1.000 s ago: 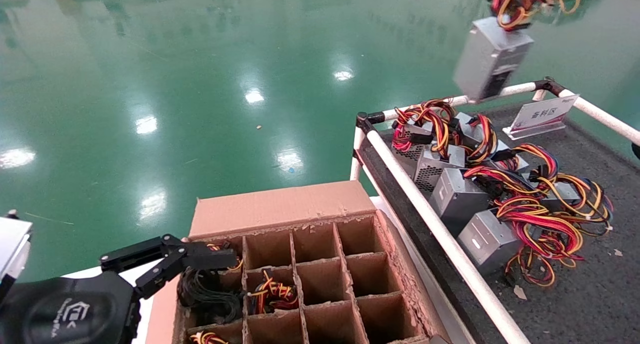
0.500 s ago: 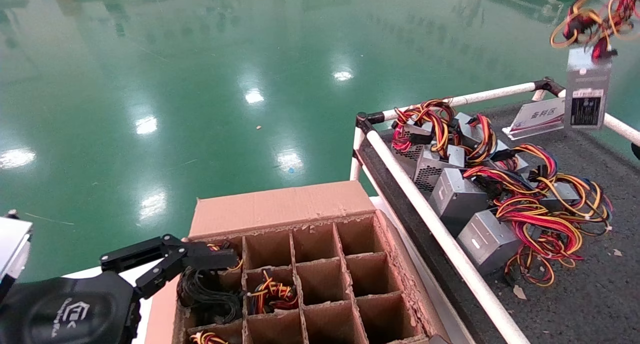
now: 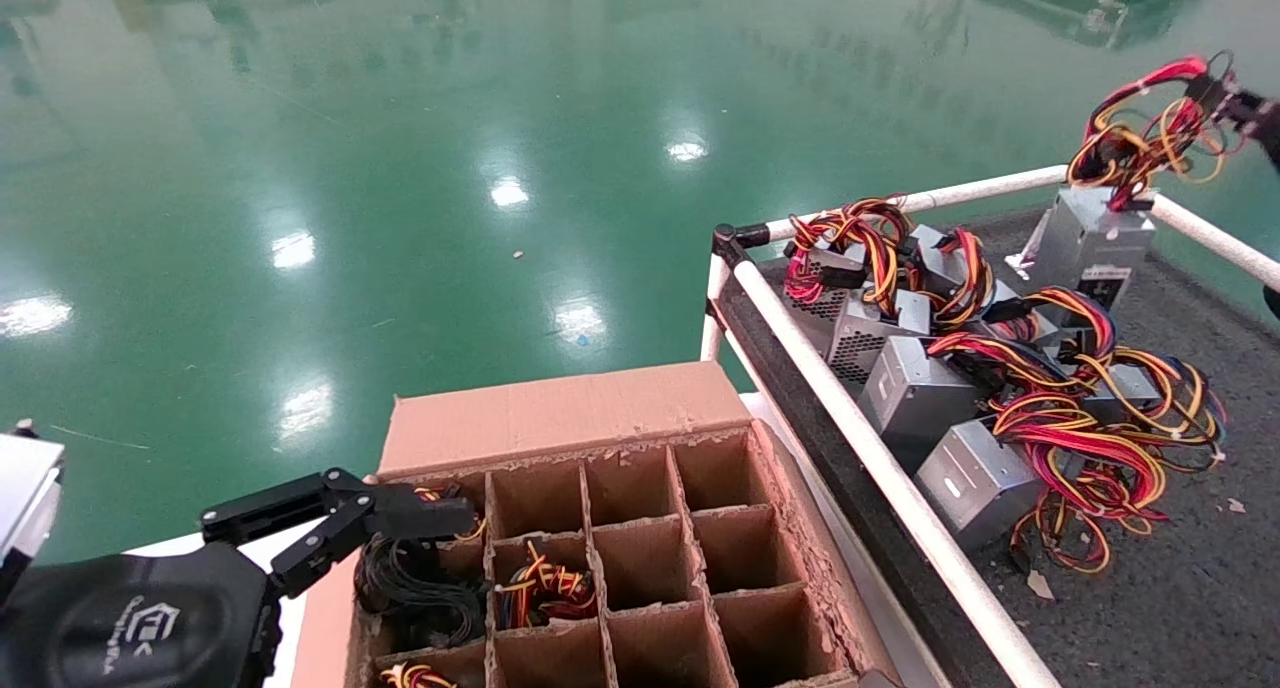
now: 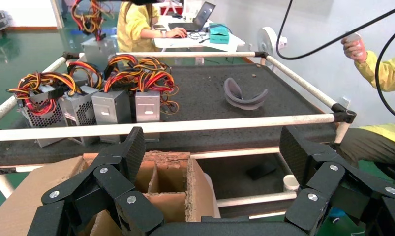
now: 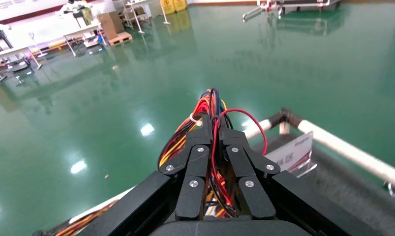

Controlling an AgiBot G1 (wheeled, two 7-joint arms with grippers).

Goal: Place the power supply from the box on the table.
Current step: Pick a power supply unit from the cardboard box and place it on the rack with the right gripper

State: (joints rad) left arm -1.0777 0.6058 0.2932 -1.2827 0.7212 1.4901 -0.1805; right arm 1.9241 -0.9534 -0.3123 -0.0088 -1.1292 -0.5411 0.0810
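Observation:
Next, my right gripper sets the power supply down by the far rail, between the white sign and the other power supplies (image 3: pixel 1000 264).
The power supply (image 3: pixel 1090 238), a silver-grey block, hangs by its red and yellow wires (image 3: pixel 1140 138) over the table's (image 3: pixel 1180 608) far right corner. I cannot tell whether its lower end touches the felt. My right gripper (image 3: pixel 1245 108) is shut on that wire bundle (image 5: pixel 212 113), as the right wrist view shows. The power supply (image 4: pixel 98 46) also appears far off in the left wrist view. The box (image 3: pixel 560 413) stands low in the head view. My left gripper (image 3: pixel 440 518) (image 4: pixel 216 147) hangs open over the box's (image 4: pixel 168 162) left cells, holding nothing.
Several other power supplies (image 3: pixel 930 388) with wire loops lie along the table's near side by the white rail (image 3: pixel 880 468). Box cells hold a black cable coil (image 3: pixel 415 588) and coloured wires (image 3: pixel 545 588). A white sign (image 5: pixel 293 152) stands at the far corner; a grey curved piece (image 4: pixel 244 93) lies on the felt.
The hanging power supply has swung to the right and come down, from high above the far rail to the table's far right corner. The left arm has not moved.

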